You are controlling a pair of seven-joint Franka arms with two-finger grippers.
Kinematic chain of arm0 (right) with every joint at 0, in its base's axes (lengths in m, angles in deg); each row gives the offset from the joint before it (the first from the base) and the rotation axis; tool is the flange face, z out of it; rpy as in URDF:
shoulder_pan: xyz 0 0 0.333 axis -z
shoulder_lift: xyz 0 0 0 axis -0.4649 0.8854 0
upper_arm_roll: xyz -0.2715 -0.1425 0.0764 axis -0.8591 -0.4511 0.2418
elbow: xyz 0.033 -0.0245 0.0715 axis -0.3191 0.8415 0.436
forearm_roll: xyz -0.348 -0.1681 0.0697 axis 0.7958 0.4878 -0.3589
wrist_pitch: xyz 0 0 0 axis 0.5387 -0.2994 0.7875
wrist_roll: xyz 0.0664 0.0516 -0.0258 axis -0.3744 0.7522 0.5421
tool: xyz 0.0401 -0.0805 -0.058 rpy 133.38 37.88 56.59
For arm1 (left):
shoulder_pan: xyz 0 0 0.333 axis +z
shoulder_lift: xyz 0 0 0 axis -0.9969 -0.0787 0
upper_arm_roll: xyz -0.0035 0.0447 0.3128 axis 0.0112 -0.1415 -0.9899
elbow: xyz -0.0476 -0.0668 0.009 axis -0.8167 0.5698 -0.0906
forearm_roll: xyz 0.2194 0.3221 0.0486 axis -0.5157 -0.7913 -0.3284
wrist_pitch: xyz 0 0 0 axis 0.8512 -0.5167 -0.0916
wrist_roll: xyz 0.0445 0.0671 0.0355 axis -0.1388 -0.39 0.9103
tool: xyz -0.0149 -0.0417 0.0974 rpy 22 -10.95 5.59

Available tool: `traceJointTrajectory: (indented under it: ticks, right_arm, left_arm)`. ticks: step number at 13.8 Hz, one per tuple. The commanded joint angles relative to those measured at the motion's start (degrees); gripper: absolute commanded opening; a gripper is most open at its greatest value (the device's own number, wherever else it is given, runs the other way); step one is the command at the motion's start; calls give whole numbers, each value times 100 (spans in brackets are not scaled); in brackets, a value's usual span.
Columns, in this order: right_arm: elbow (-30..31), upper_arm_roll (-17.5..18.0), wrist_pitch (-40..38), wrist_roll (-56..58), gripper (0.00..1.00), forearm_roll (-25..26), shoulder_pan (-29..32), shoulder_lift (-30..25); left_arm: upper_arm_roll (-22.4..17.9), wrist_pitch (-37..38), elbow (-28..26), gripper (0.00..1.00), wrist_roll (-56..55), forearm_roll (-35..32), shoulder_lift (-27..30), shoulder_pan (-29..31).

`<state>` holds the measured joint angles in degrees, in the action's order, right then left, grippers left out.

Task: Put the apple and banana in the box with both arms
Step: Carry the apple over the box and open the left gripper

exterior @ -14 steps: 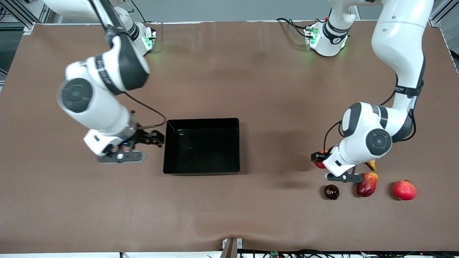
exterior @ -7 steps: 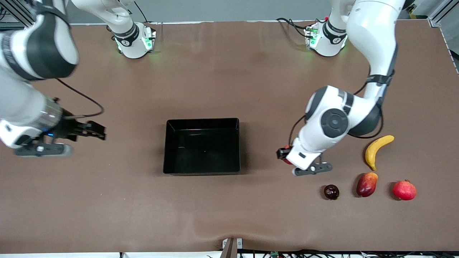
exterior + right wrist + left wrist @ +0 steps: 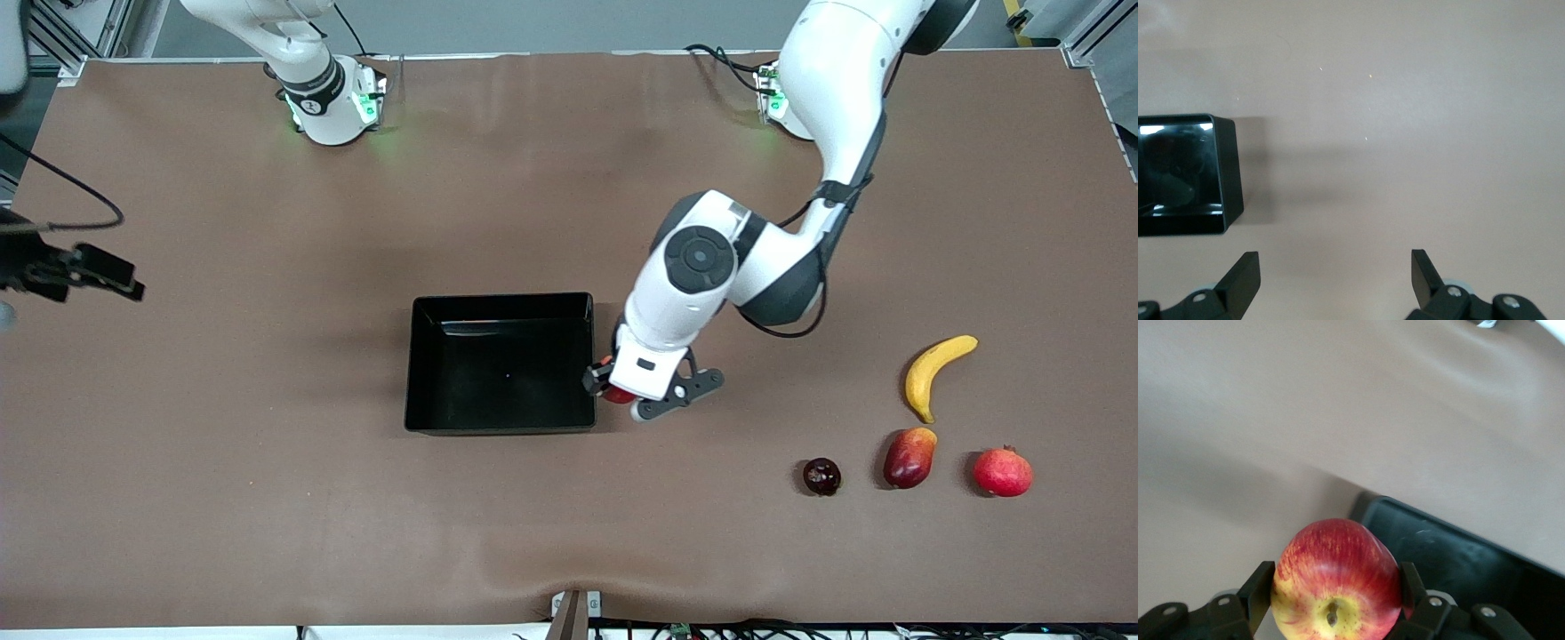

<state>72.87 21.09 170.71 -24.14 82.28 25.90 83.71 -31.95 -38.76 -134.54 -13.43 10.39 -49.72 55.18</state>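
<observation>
The robot's left gripper will release the apple, now over the black box's wall, on the bottom of the black box, just off the middle [image 3: 534, 369] toward the banana.
My left gripper [image 3: 610, 385] is shut on the apple [image 3: 1338, 577], red with a yellow stem end, gripped on both sides by the fingers [image 3: 1258, 590]. It hangs over the wall of the black box [image 3: 502, 300] that faces the left arm's end; the box corner [image 3: 1458, 553] shows just past the apple. The yellow banana [image 3: 935, 373] lies on the table toward the left arm's end. My right gripper [image 3: 120, 280] is open and holds nothing, over bare table at the right arm's end. In the right wrist view its fingers [image 3: 1241, 277] stand wide apart, well off the box [image 3: 1231, 173].
Toward the left arm's end, nearer the front camera than the banana, lie a dark maroon fruit [image 3: 821, 476], a red-and-yellow mango-like fruit [image 3: 909, 456] and a pomegranate [image 3: 1003, 472] in a row. Brown table [image 3: 569, 533] surrounds the box.
The left arm has carried the apple from beside the other fruits across to the box's edge, uncovering the banana. The right arm has swung away from the box to the table's end.
</observation>
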Motion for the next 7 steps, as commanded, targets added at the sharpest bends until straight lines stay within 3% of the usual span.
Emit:
traceJointTrajectory:
  ticks: [1, 4, 7]
  right_arm:
    - [227, 42, -310, 51, 100, 28, 136, -489]
    - [227, 68, -716, 25, 100, 28, 189, -753]
    - [279, 42, -1013, 7, 100, 46, 233, -884]
  left_arm:
    - [-72, -744, 268, 35, -835, 112, -421, -369]
    - [-160, -1432, 268, 36, -1611, 103, -738, -695]
    - [-536, -1696, 277, 38, -2234, 103, -1002, -1195]
